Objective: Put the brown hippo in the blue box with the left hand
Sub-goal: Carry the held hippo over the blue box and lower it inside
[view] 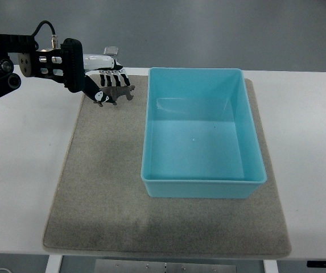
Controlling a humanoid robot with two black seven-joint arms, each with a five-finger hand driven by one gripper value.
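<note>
Next, my left gripper lets go of the brown hippo on the blue box's bottom, close to the middle point(197, 125).
My left hand point(107, 79) comes in from the upper left and hangs over the far left corner of the grey mat point(100, 187). Its black and white fingers point(110, 74) are curled over a small grey hippo point(117, 94), whose legs stick out below them. The hippo is just left of the blue box point(202, 187), a short gap from its far left corner. The box sits open-topped on the mat's right half, with nothing inside it. My right arm does not show.
The mat lies on a white table point(20, 170). A small pale object point(111, 50) lies at the table's far edge behind the hand. The table's near edge runs along the bottom of the picture.
</note>
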